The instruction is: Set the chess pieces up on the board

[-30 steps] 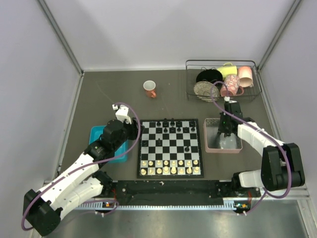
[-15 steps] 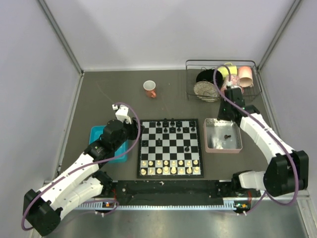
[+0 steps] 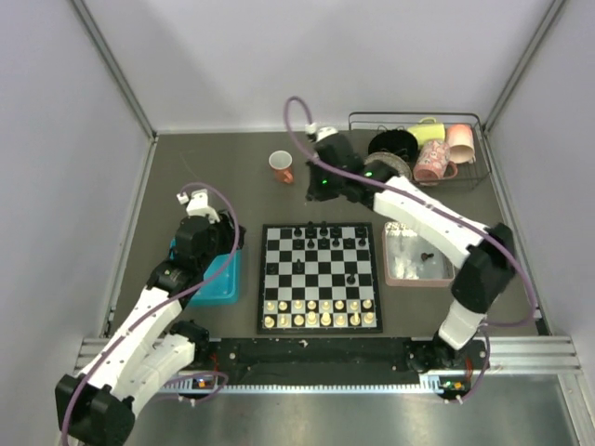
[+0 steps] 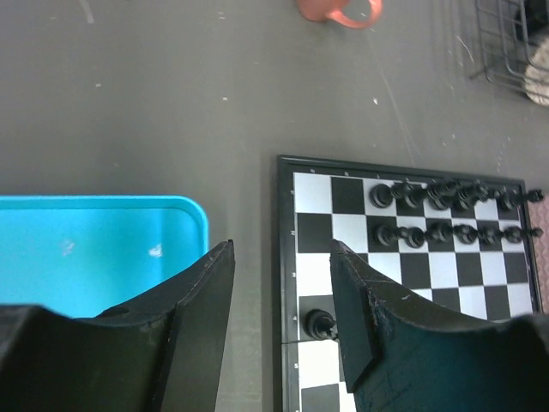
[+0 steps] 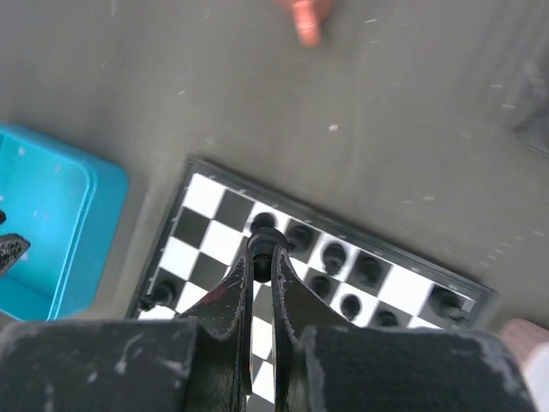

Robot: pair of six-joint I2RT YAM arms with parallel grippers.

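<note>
My right gripper needs to put the black piece on the white square diagonally inside the board's far corner [image 3: 286, 245] [image 5: 221, 242] nearest the teal tray.
The board [image 3: 321, 276] lies at mid-table, with black chess pieces [image 3: 323, 237] along its two far rows and three stray black pieces [image 3: 350, 278] in the middle rows. My right gripper [image 5: 266, 259] is shut on a black chess piece [image 5: 267, 243] and hangs high just behind the middle of the board's far edge. My left gripper [image 4: 280, 257] is open and holds nothing. It hovers over the gap between the teal tray [image 4: 94, 249] and the board's left edge [image 4: 286, 257], with a black piece [image 4: 320, 324] just inside its right finger.
Cream-white pieces [image 3: 321, 312] fill the board's two near rows. A pink tray [image 3: 402, 271] to the board's right holds a black piece [image 3: 426, 255]. An orange cup [image 3: 281, 166] stands behind the board. A wire rack [image 3: 418, 149] of cups and dishes sits at the far right.
My right arm rose from the pink tray with a black piece and swung left to just behind the middle of the board's far edge. My left arm drew back leftward over the teal tray.
</note>
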